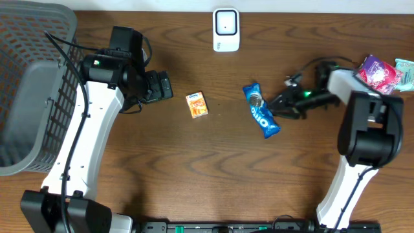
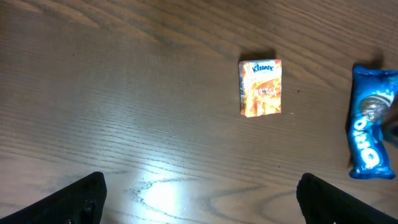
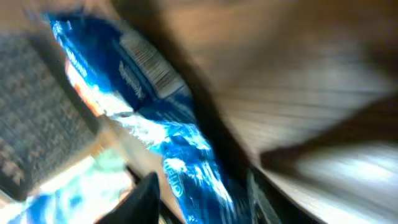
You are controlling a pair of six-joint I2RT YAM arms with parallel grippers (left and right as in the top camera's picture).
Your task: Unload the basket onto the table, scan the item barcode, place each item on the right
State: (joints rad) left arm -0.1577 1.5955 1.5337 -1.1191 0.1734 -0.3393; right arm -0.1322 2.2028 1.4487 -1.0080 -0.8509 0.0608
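Observation:
The robot's right gripper meets the long edge of the Oreo pack low and at a slant, so it should rise and grip the pack's middle (image 1: pixel 260 110) from above before scanning.
A blue Oreo pack (image 1: pixel 262 110) lies flat on the wooden table right of centre. My right gripper (image 1: pixel 279 103) reaches it from the right. The blurred right wrist view shows the Oreo pack (image 3: pixel 155 118) between the two fingers, a barcode (image 3: pixel 149 62) on its upper part. The right gripper (image 3: pixel 202 196) stands open, with a gap beside the left finger (image 3: pixel 146 199). A white scanner (image 1: pixel 226 29) stands at the table's far edge. My left gripper (image 1: pixel 158 86) hovers wide open over bare wood, and the left gripper (image 2: pixel 200 193) has nothing between its fingers.
A small orange Kleenex pack (image 1: pixel 197 104) lies mid-table, also seen as the Kleenex pack (image 2: pixel 260 88) ahead of the left fingers. A grey mesh basket (image 1: pixel 26 77) fills the left side. Several wrapped snacks (image 1: pixel 381 71) sit at the far right.

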